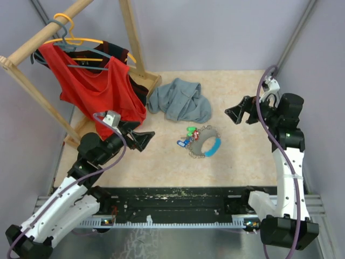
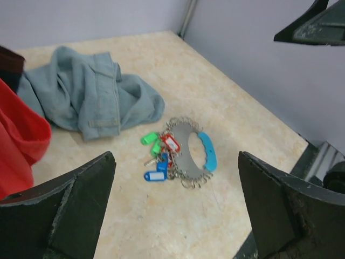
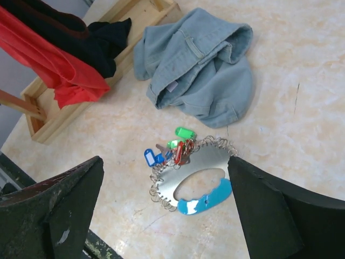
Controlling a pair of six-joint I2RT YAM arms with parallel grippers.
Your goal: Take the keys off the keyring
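My right gripper needs to grip the end of the red tag (image 1: 195,138) (image 3: 177,160) nearest the keyring's light blue grip.
The keyring (image 1: 206,142) lies flat on the beige table, a grey metal loop with a light blue grip and small silvery rings round its edge. In the wrist views the keyring (image 2: 194,152) (image 3: 202,172) shows clearly. The keys (image 1: 187,137) with green, red and blue tags are bunched at its left side, seen too as keys (image 2: 159,154) (image 3: 172,148). My left gripper (image 1: 144,138) hovers open to the left of it, empty. My right gripper (image 1: 237,111) hangs open above and to the right, empty.
A crumpled grey-blue garment (image 1: 180,100) lies just behind the keyring. A wooden clothes rack (image 1: 32,46) with a red shirt (image 1: 99,86) on hangers stands at the back left. Purple walls close in the table.
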